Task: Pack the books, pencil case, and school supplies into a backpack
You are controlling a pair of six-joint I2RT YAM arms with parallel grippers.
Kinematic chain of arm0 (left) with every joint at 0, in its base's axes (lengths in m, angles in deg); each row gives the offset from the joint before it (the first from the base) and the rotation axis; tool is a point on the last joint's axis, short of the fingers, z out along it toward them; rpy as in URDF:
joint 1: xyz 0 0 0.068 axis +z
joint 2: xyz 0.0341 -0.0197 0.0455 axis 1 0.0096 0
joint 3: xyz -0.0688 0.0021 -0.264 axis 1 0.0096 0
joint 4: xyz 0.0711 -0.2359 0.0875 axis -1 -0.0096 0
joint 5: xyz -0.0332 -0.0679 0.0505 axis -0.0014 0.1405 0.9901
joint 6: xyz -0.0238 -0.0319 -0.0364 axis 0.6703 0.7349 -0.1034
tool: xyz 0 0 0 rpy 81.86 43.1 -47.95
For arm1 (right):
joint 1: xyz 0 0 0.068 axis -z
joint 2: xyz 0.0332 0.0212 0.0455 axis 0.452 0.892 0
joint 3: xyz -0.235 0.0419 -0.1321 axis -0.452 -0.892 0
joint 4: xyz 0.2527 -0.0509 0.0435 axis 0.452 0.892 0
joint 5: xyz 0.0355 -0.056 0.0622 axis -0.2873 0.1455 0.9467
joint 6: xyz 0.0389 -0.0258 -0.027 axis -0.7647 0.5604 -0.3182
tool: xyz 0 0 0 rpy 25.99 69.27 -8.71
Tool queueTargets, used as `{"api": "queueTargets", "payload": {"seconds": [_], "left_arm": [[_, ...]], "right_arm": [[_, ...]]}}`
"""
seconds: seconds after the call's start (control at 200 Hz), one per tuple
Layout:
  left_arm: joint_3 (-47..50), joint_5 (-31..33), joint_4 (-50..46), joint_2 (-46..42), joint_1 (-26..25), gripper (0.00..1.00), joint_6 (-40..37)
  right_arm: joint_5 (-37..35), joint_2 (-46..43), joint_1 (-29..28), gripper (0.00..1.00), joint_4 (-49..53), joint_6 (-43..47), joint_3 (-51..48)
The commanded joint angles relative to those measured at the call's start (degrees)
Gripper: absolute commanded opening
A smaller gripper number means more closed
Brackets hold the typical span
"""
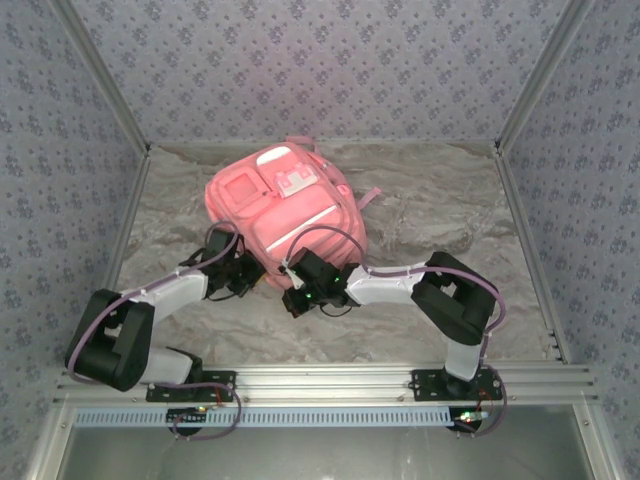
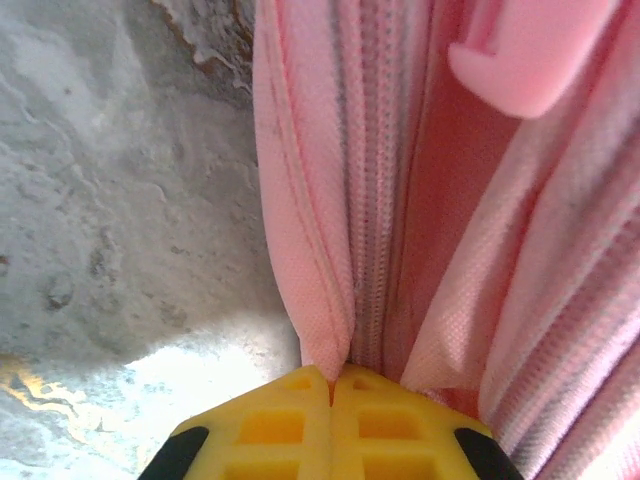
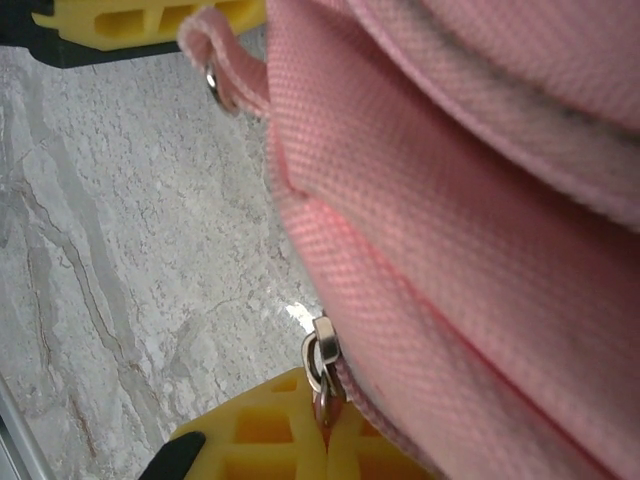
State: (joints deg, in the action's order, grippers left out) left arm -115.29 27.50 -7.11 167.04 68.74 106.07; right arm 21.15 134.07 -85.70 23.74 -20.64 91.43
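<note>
The backpack lies crooked, my left gripper on the fold beside the zipper track, so it should grab the fabric by the pink loop (image 3: 218,48).
The pink backpack (image 1: 285,205) lies on the marbled table, its near end between my two grippers. My left gripper (image 2: 331,378) is shut on a fold of the backpack's pink fabric (image 2: 310,300), just beside the zipper track (image 2: 375,200). In the top view the left gripper (image 1: 258,278) sits at the bag's near-left edge. My right gripper (image 3: 325,420) is shut on a metal zipper pull (image 3: 320,360) at the backpack's (image 3: 480,200) lower edge, and it (image 1: 292,292) stands just right of the left one. The books, pencil case and school supplies are out of view.
A second metal ring on a pink loop (image 3: 213,80) hangs near the left gripper's yellow fingers (image 3: 150,20). Patterned walls enclose the table (image 1: 440,220) on three sides. An aluminium rail (image 1: 330,380) runs along the near edge.
</note>
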Motion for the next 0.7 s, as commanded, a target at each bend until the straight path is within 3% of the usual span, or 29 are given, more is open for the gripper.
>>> {"api": "queueTargets", "payload": {"seconds": [0.0, 0.385, 0.695], "left_arm": [[-2.03, 6.51, -1.17, 0.51, 1.66, 0.0, -2.15], [-2.41, 4.9, -2.56, 0.8, 5.84, 0.0, -3.57], [-9.91, 7.12, -10.46, 0.23, 7.32, 0.05, -5.41]], "right_arm": [[-0.14, -1.89, 0.68, 0.0, 3.91, -0.46, -1.68], [-1.54, -8.33, 3.57, 0.0, 8.03, 3.82, -6.67], [-3.29, -6.38, 0.48, 0.0, 9.94, 9.57, -0.31]]}}
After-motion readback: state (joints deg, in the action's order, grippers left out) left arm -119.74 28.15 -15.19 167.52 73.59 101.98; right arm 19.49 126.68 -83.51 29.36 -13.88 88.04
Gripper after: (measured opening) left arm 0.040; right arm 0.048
